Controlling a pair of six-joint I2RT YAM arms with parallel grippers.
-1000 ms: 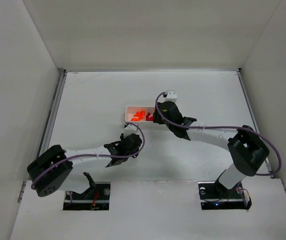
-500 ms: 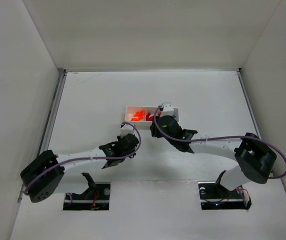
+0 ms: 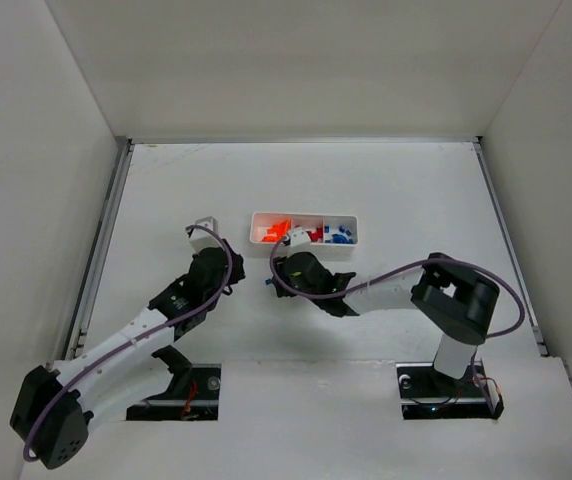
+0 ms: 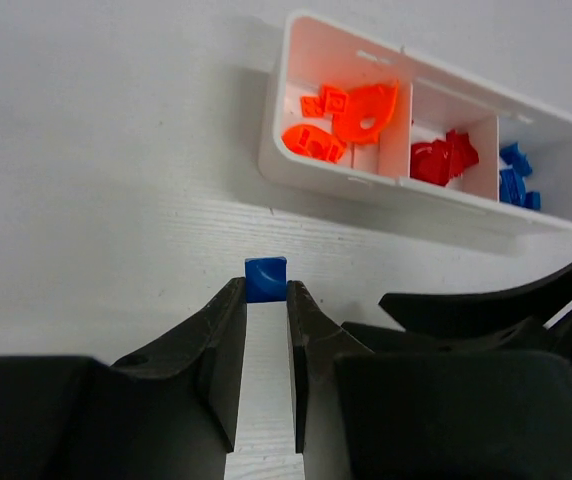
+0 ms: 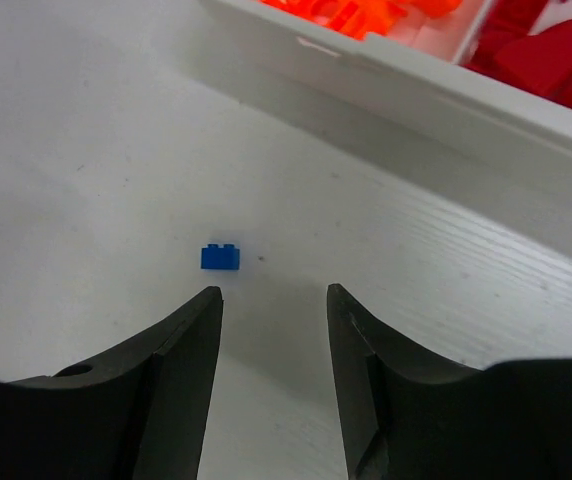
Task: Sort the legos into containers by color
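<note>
Next, my left gripper lets go of the blue lego among the blue legos in the end section (image 3: pixel 336 239) (image 4: pixel 513 189) of the white tray.
One small blue lego (image 3: pixel 265 283) lies on the table in front of the white tray (image 3: pixel 356 228). It shows in the right wrist view (image 5: pixel 220 257), studs up, just beyond the left finger of my right gripper (image 5: pixel 271 295), which is open and empty. In the top view my right gripper (image 3: pixel 276 275) is right beside it. In the left wrist view another blue lego (image 4: pixel 265 279) sits between the tips of my left gripper (image 4: pixel 265 292), whose jaws stand only narrowly apart and hold it. My left gripper (image 3: pixel 228 272) is a short way left of the lego.
The tray (image 4: pixel 386 190) holds orange legos (image 4: pixel 346 115) in its left compartment, red legos (image 4: pixel 444 160) in the middle and blue legos (image 4: pixel 516 180) in the right. My right gripper's finger (image 4: pixel 486 300) lies just right of the left gripper. White walls enclose the table.
My left arm has swung back to the left, away from the blue lego. My right gripper has come down and left from the tray to the lego, uncovering the tray's right compartments.
</note>
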